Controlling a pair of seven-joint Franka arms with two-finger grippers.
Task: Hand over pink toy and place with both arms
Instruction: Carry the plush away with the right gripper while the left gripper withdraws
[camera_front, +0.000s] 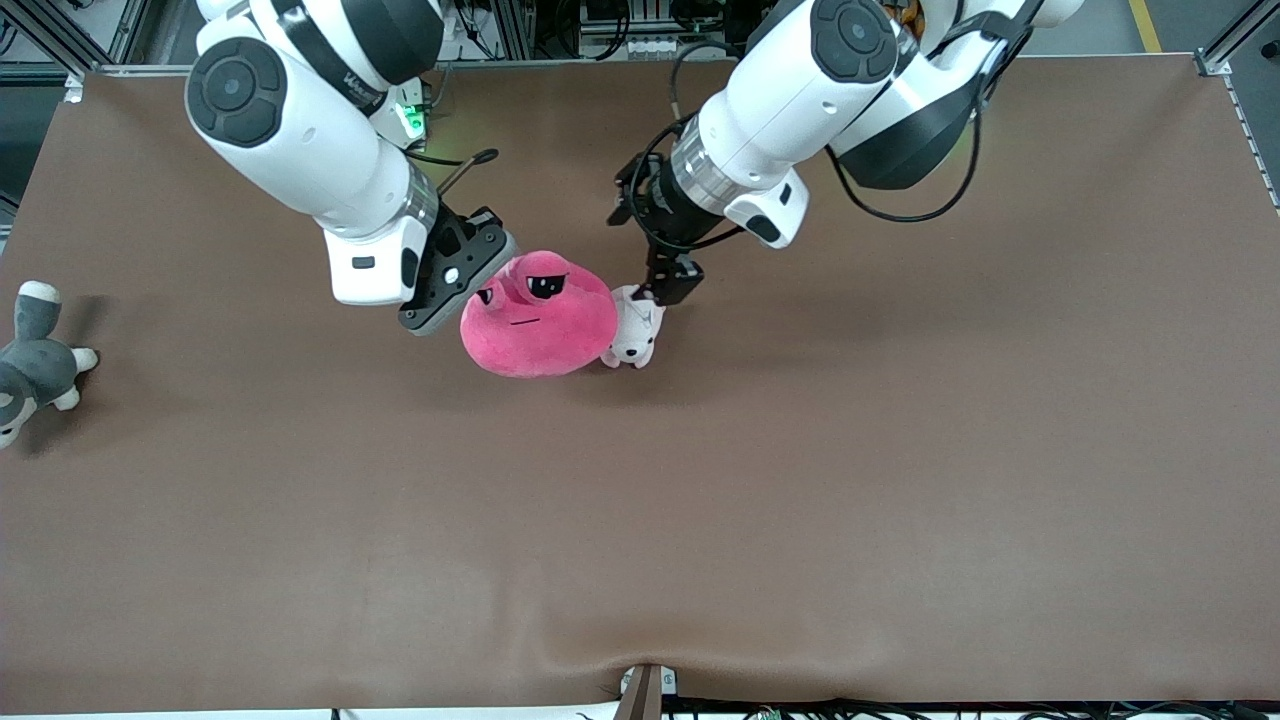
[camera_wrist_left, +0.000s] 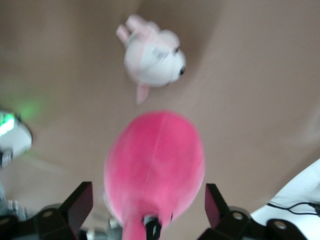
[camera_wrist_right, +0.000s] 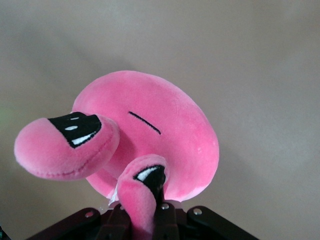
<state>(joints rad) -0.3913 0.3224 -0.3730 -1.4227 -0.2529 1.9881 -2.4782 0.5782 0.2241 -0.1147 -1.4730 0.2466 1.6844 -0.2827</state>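
Note:
My right gripper has the pink toy. It will put the toy down between the grey-and-white plush and the puppy plush (camera_front: 289, 360), nearer the grey-and-white one.
The hot-pink toy (camera_front: 540, 320) is near the table's middle, its stalk eyes pointing toward the robots' bases. My right gripper (camera_front: 478, 278) is shut on one eye stalk (camera_wrist_right: 142, 197), and in the right wrist view the toy's body (camera_wrist_right: 165, 135) hangs out from that gripper (camera_wrist_right: 145, 216) over the table. My left gripper (camera_front: 668, 285) is open beside the toy, over the puppy plush. In the left wrist view the toy (camera_wrist_left: 155, 160) lies between the spread left fingers (camera_wrist_left: 80, 202), which do not touch it.
A small pale pink-and-white puppy plush (camera_front: 635, 335) lies on the table, apart from the raised toy, on the side toward the left arm's end; it also shows in the left wrist view (camera_wrist_left: 152, 57). A grey-and-white plush (camera_front: 35, 365) lies at the table's edge at the right arm's end.

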